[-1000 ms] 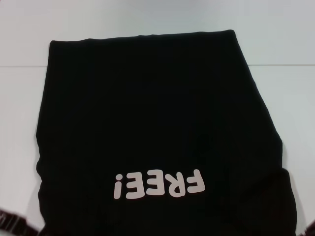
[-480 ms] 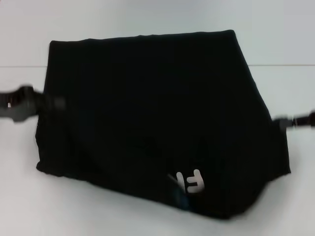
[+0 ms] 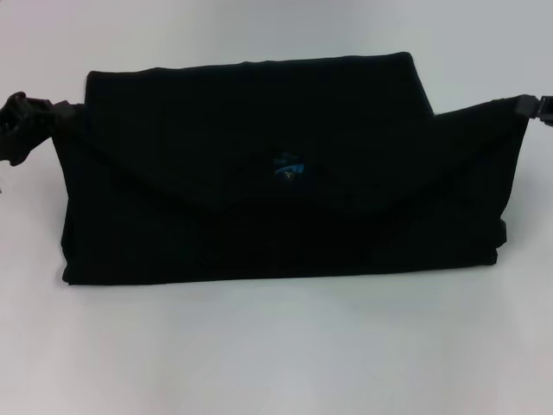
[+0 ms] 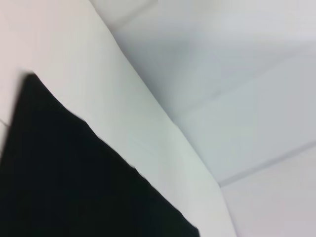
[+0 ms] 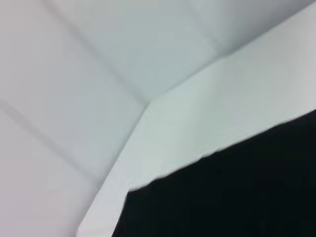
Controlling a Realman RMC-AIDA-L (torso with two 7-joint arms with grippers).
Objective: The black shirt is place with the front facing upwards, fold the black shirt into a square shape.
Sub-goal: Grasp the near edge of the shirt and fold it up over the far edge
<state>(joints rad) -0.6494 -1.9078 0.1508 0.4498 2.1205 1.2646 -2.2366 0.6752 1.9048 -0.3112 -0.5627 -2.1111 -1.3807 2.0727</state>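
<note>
The robot's left gripper will release the folded layer's corner just inside the black shirt's side edge [image 3: 92,136], short of that shirt's far corner.
The black shirt [image 3: 259,216] lies across the white table [image 3: 276,354], its near part doubled over toward the far side. The white lettering is hidden, and a small blue neck label [image 3: 289,166] shows in the middle. My left gripper [image 3: 54,112] is shut on the folded layer's left corner. At the right corner, my right gripper [image 3: 521,104] is shut on the cloth, which is stretched between the two. The wrist views show only the black shirt [image 4: 74,187] [image 5: 232,192] against the pale surface, with no fingers visible.
The white table [image 3: 276,52] extends beyond the shirt on the far side, and a faint seam line crosses it. Bare tabletop lies in front of the shirt's near fold.
Both grippers rose from the near edge and carried the shirt's near part toward the far side. The lettering went out of sight and the blue label came into view.
</note>
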